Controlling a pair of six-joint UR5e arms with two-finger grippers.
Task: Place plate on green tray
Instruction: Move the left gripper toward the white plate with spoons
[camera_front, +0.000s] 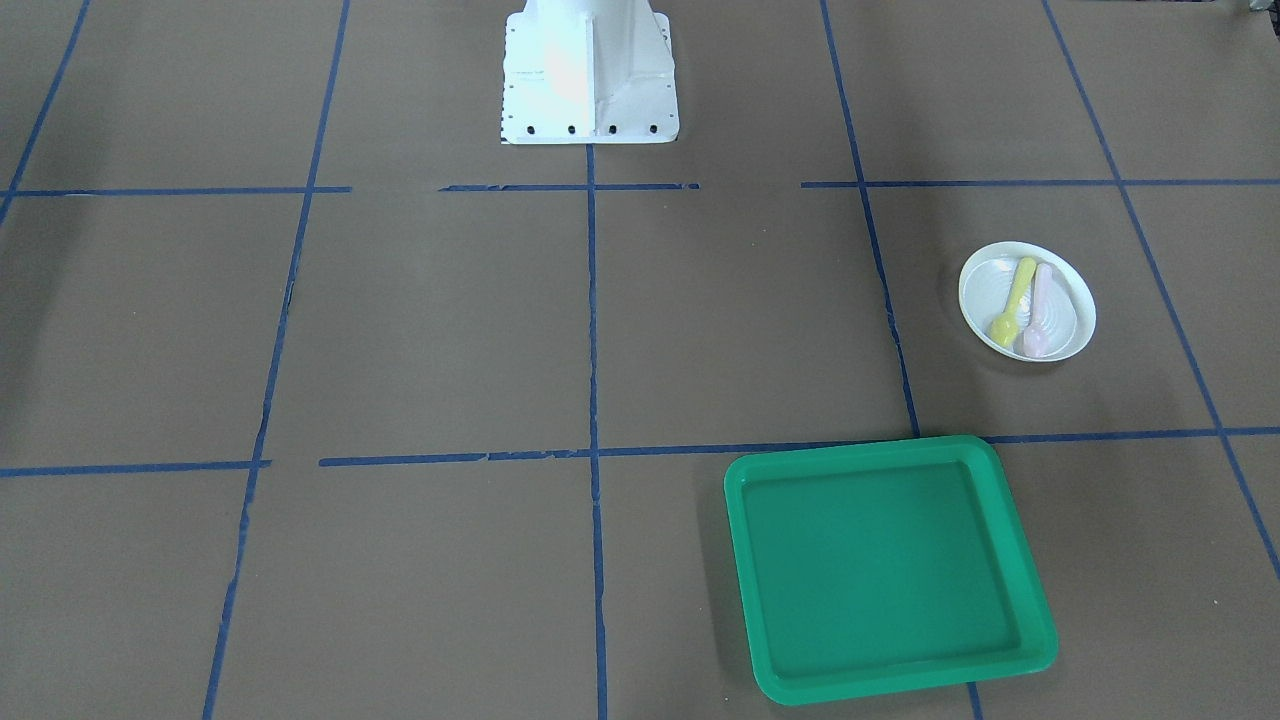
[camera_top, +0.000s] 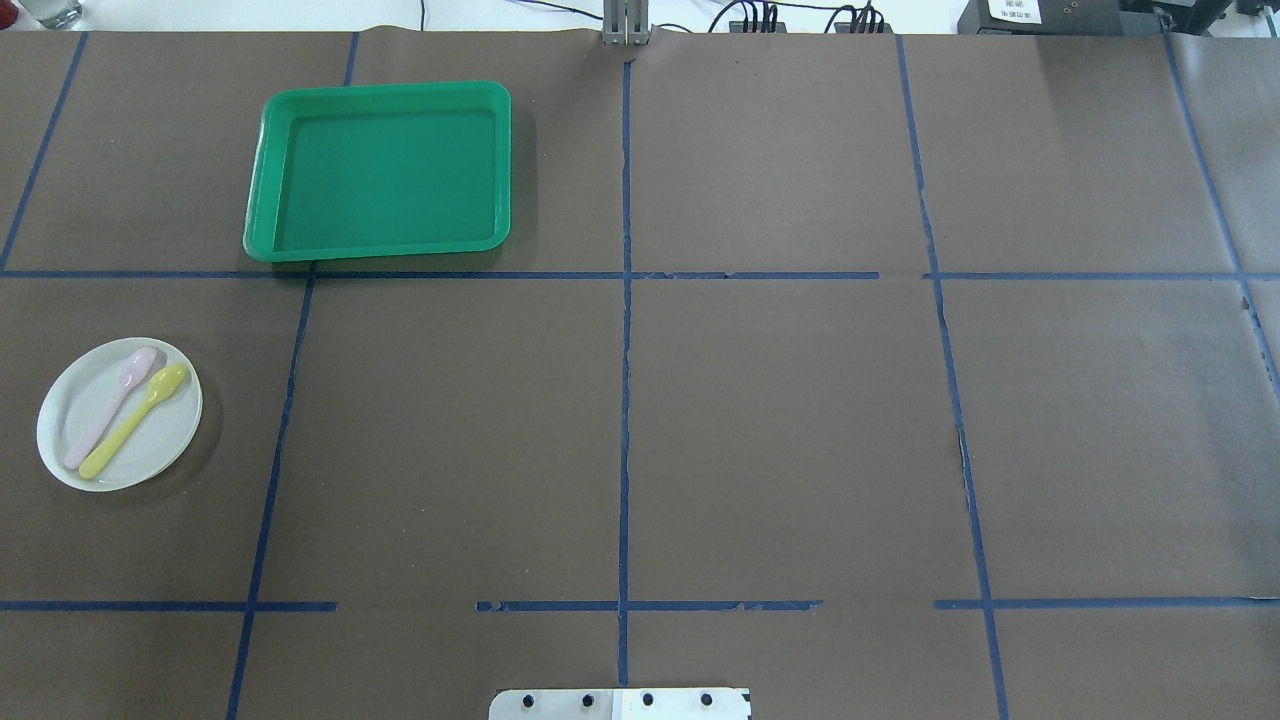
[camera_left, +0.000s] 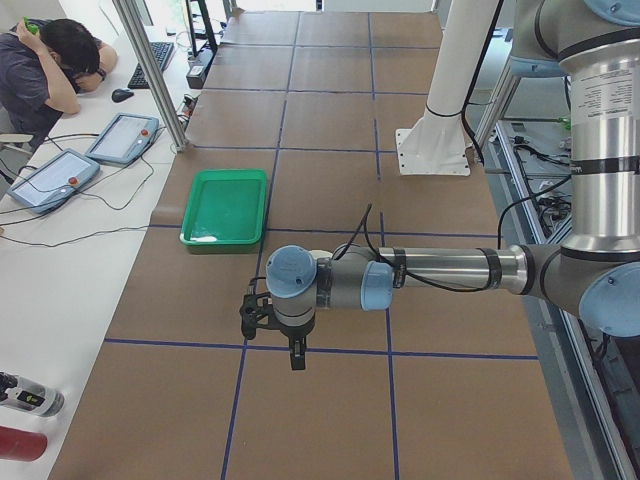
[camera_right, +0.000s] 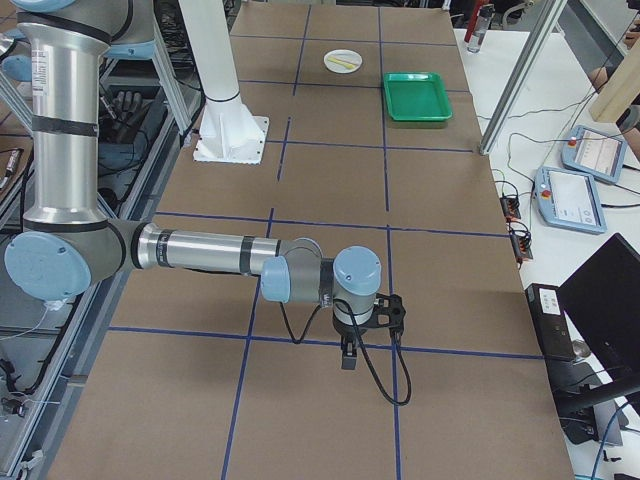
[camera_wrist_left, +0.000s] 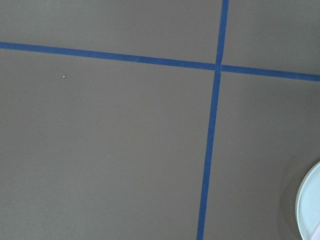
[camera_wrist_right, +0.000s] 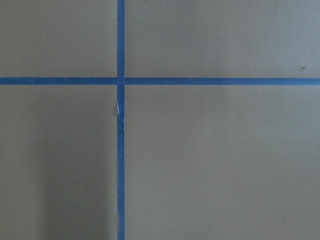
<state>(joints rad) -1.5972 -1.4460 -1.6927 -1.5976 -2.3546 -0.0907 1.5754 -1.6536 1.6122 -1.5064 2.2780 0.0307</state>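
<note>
The left gripper needs to next move to the white plate's rim (camera_front: 1092, 314) on the pink spoon's side, away from the yellow spoon, and close there.
The small white plate (camera_front: 985, 285) lies on the brown table on my left side, with a yellow spoon (camera_front: 1015, 300) and a pink spoon (camera_front: 1040, 310) in it. It also shows in the overhead view (camera_top: 165, 445), and its edge is in the left wrist view (camera_wrist_left: 311, 207). The green tray (camera_front: 880, 560) lies empty, farther from me than the plate (camera_top: 385, 170). My left gripper (camera_left: 295, 358) hangs above the table near the plate. My right gripper (camera_right: 347, 358) is far off on the other side. I cannot tell whether either is open or shut.
The white robot pedestal (camera_front: 590, 75) stands at the table's near edge. Blue tape lines (camera_top: 625, 400) grid the brown surface. An operator (camera_left: 55, 55) and teach pendants (camera_left: 120, 138) are at a side desk beyond the tray.
</note>
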